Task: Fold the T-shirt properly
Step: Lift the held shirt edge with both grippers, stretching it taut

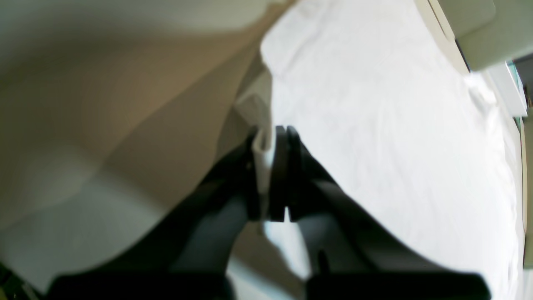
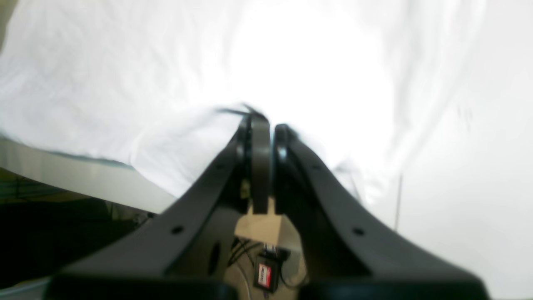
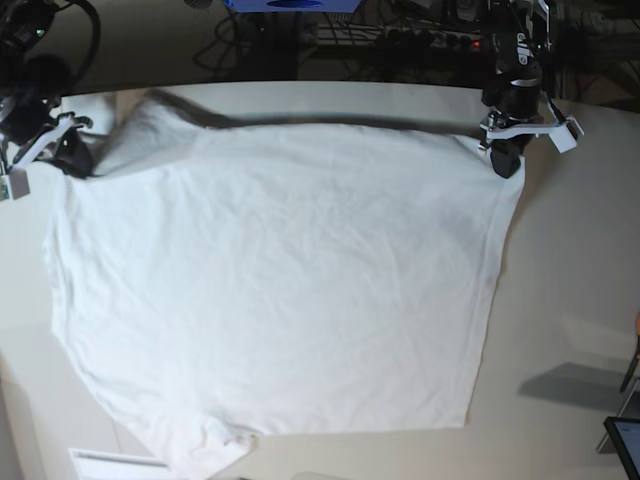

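The robot's right gripper should release the white T-shirt's near corner on the shirt's body [image 3: 88, 236] beside its long side edge.
The white T-shirt [image 3: 280, 290] lies spread over the pale table [image 3: 580, 260], with one sleeve [image 3: 205, 445] at the near edge. Its far edge is lifted and stretched between both grippers, casting a shadow on the table behind it. My left gripper [image 3: 503, 158] is shut on the far right corner; the left wrist view shows a fold of the T-shirt [image 1: 374, 104] pinched in the gripper [image 1: 272, 133]. My right gripper [image 3: 78, 158] is shut on the far left corner; in the right wrist view the gripper [image 2: 266, 125] is closed on the T-shirt [image 2: 312, 62]. The collar is not visible.
Cables [image 3: 420, 40] and a blue object [image 3: 290, 5] lie behind the table's far edge. A dark screen corner [image 3: 625, 440] sits at the near right. A white strip [image 3: 110, 462] lies at the near left. Bare table shows to the right of the shirt.
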Controlling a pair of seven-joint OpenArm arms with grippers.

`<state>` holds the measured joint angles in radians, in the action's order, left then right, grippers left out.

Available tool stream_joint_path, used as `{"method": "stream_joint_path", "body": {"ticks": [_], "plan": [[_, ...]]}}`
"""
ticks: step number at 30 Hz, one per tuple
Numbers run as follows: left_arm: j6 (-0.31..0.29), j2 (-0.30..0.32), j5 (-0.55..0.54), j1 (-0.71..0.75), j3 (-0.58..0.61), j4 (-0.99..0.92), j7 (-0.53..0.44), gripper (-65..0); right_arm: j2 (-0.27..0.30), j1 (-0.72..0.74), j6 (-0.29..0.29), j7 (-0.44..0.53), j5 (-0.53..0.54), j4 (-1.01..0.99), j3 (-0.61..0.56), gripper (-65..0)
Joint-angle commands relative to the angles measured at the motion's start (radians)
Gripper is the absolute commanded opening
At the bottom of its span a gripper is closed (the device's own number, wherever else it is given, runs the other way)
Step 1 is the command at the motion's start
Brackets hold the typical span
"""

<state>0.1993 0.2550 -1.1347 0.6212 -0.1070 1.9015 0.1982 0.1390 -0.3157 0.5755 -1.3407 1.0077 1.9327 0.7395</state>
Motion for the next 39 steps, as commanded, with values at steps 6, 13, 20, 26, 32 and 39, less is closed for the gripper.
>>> {"method": "stream_joint_path", "body": {"ticks": [6,13,20,26,32,39], "plan": [[-0.013,0.002,-0.011,-0.024,-0.007,0.014,-0.022,-65.0,0.046,0.049,-0.001,0.013,0.012,-0.051,0.002,-65.0],[-0.013,-0.066,-0.009,-0.067,-0.009,-0.018,-0.022,-65.0,0.093,0.119,-0.001,0.010,0.012,-0.154,0.001,-65.0],[-0.013,-0.101,-0.011,-0.083,-0.013,-0.049,-0.022,-65.0,0.146,0.165,-0.001,0.011,0.012,-0.218,-0.001,-65.0],[-0.007,-0.102,-0.011,-0.119,-0.007,-0.046,-0.022,-65.0,0.159,0.188,-0.001,0.013,0.012,-0.258,-0.053,-65.0],[0.091,-0.102,-0.011,-0.157,-0.004,-0.044,-0.022,-65.0,0.161,0.209,-0.001,0.013,0.012,-0.264,-0.082,-65.0],[0.095,-0.102,-0.041,-0.183,-0.012,-0.049,-0.022,-65.0,0.162,0.235,-0.084,0.013,0.017,-0.267,-0.082,-65.0]]}}
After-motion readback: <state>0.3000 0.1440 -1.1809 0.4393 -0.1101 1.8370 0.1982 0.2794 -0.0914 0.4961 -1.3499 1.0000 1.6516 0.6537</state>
